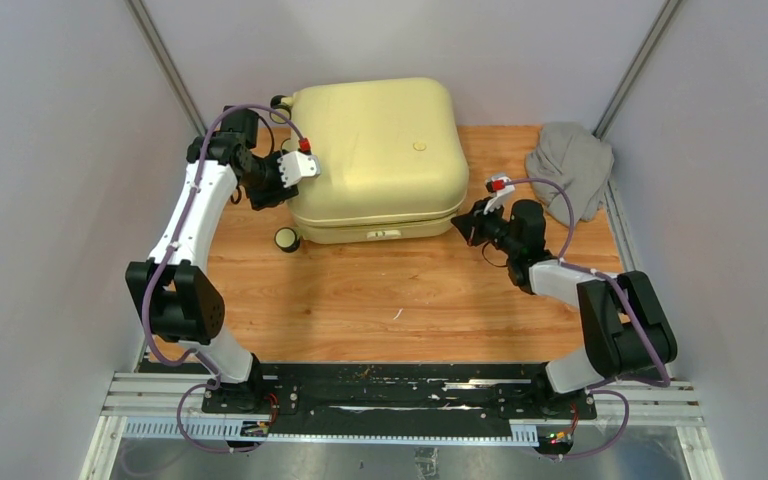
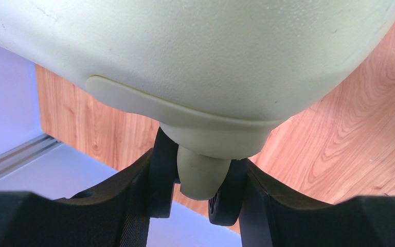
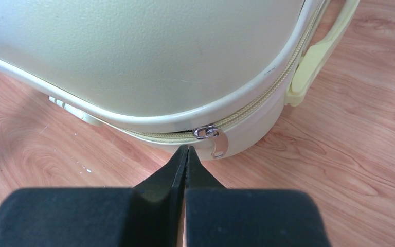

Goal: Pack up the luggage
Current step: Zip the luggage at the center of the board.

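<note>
The silver zipper pull hangs beside the robot's closed right fingers, so the robot should open those fingers and take the pull's loose end (image 3: 219, 152) before it draws the zip.
The pale yellow luggage (image 1: 375, 150) lies flat and closed at the back of the wooden table. My left gripper (image 1: 295, 170) is at its left side. In the left wrist view the gripper (image 2: 198, 177) is shut on a cream-and-black wheel (image 2: 201, 180) under the shell (image 2: 195, 56). My right gripper (image 1: 460, 222) is at the luggage's front right corner. In the right wrist view it (image 3: 186, 150) is shut and empty, its tips just short of the silver zipper pull (image 3: 212, 140) on the closed zip of the shell (image 3: 133, 56).
A grey cloth garment (image 1: 572, 165) lies crumpled at the back right of the table. Another wheel (image 1: 286, 239) shows at the luggage's front left corner. A yellow side handle (image 3: 313, 56) sticks out to the right of the zip. Grey walls close in on both sides.
</note>
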Robot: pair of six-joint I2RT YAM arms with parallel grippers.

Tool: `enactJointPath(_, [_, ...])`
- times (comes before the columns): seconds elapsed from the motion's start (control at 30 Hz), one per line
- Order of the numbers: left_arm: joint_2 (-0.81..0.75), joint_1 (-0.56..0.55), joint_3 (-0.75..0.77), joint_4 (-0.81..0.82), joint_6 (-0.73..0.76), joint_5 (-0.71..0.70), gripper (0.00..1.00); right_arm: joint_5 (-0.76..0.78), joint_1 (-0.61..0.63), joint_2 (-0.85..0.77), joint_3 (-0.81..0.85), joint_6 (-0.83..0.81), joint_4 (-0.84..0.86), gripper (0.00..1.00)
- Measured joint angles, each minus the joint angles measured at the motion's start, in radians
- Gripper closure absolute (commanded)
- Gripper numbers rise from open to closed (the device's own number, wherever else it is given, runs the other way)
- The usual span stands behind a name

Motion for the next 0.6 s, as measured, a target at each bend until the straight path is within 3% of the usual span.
enactJointPath(0.33, [-0.012, -0.018, -0.013, 0.003, -0.023, -0.016, 1.0, -0.003, 0.006, -0.019, -0.017, 0.018, 0.008, 0.99])
enactJointPath(0.37, [-0.016, -0.021, -0.016, 0.003, -0.027, -0.018, 1.0, -0.003, 0.01, -0.021, -0.019, 0.019, 0.006, 0.9])
enactJointPath(0.43, [-0.019, -0.024, -0.017, 0.0, -0.035, -0.022, 1.0, 0.012, 0.012, -0.031, -0.027, 0.023, -0.005, 0.63])
enactJointPath(0.5, [-0.021, -0.025, -0.017, -0.001, -0.042, -0.026, 1.0, 0.039, 0.005, -0.06, -0.048, 0.034, -0.019, 0.45])
enactJointPath(0.6, [-0.021, -0.026, -0.017, -0.001, -0.043, -0.03, 1.0, 0.053, -0.026, -0.095, -0.074, 0.056, -0.019, 0.34])
